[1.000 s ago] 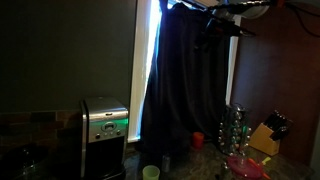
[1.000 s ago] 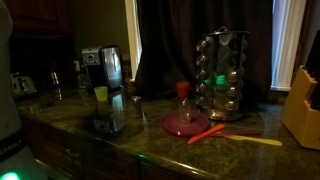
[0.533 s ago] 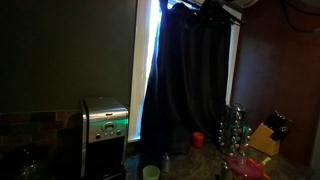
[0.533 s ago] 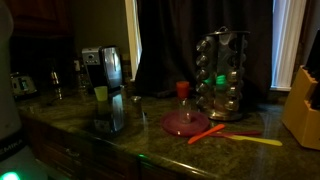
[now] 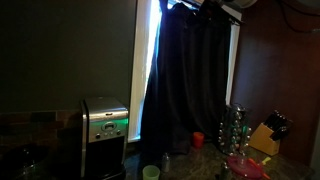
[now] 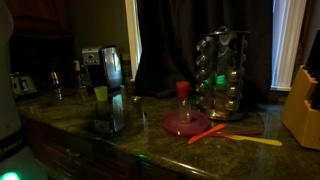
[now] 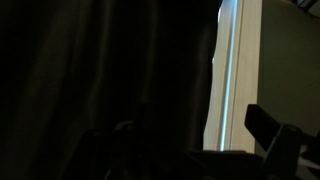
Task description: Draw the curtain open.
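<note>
I need to close my gripper on the curtain's upper side edge (image 5: 162,22) (image 7: 204,112), beside the bright part of the window nearest the coffee maker, to pull the curtain open.
The curtain (image 5: 185,75) is a long dark drape hanging over the window, gathered between a bright strip of glass on one side and the white window frame (image 5: 233,60) on the other. It also shows behind the counter in an exterior view (image 6: 170,40). My gripper (image 5: 212,10) is up at the curtain's top edge, dim against the fabric. In the wrist view the curtain (image 7: 100,70) fills the left and a lit window strip (image 7: 228,70) runs down beside it. The gripper's fingers (image 7: 190,150) stand wide apart at the bottom; I cannot see anything held.
A steel coffee maker (image 5: 104,125) stands on the counter beside the window. A spice rack (image 6: 222,75), a red plate (image 6: 185,122), a green cup (image 6: 100,94) and a knife block (image 6: 303,105) are on the counter below the curtain.
The arm near the curtain's top has shifted up and left since a second ago, so less of it shows. The curtain hangs the same.
</note>
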Robot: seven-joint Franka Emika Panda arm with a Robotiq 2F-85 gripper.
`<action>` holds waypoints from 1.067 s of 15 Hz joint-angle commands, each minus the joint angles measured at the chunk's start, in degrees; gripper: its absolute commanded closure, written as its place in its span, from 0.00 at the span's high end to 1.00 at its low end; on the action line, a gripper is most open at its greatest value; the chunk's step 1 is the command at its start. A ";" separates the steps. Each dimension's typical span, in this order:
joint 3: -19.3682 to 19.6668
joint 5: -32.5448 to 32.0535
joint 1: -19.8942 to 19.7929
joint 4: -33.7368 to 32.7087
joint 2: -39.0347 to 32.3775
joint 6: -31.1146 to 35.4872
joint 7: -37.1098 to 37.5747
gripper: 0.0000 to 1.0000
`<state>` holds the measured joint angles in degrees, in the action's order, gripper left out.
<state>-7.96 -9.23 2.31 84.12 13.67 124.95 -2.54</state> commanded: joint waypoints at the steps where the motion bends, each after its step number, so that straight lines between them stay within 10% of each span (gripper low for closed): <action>1: 0.39 -0.29 0.59 -0.50 -0.31 -0.28 0.17 1.00; 16: -0.87 0.22 1.18 -25.44 -21.55 2.28 -2.09 1.00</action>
<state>-7.99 -9.25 2.65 67.12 -0.83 126.19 -3.91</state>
